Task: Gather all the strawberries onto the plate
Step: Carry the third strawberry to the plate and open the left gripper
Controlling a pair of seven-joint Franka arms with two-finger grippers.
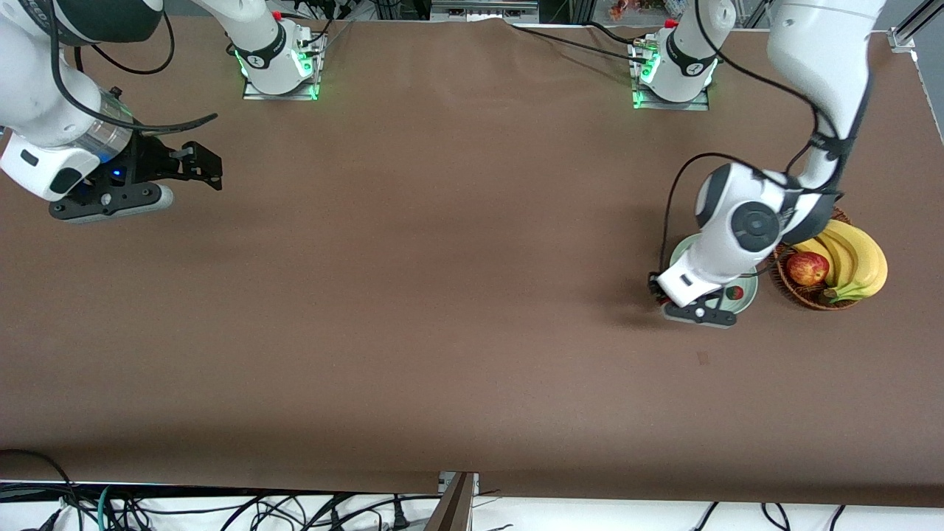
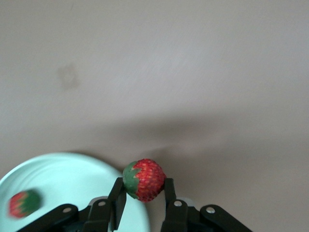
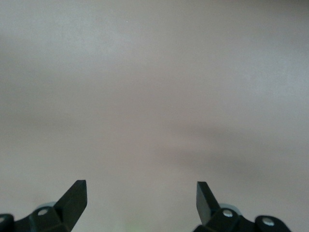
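Note:
Next, I let go of the strawberry with my left gripper in the pale mint plate (image 1: 705, 300) (image 2: 87, 192), on the side that faces the small piece of clear tape.
My left gripper (image 2: 143, 187) is shut on a red strawberry (image 2: 144, 180) with a green top, held up over the rim of the pale mint plate (image 2: 63, 176). In the front view the left gripper (image 1: 658, 289) hangs at the edge of the plate (image 1: 749, 297) that faces the right arm's end, with the wrist hiding most of the dish. A second strawberry (image 1: 734, 293) lies in the plate, seen too as a blurred strawberry (image 2: 24, 203). My right gripper (image 1: 200, 162) waits open and empty over bare table at the right arm's end, its fingertips (image 3: 77, 191) wide apart.
A brown wicker basket (image 1: 805, 299) stands beside the plate at the left arm's end, holding a red-yellow apple (image 1: 807, 268) and bananas (image 1: 855, 262). A small faint square (image 1: 702, 358) marks the brown cloth nearer the front camera than the plate.

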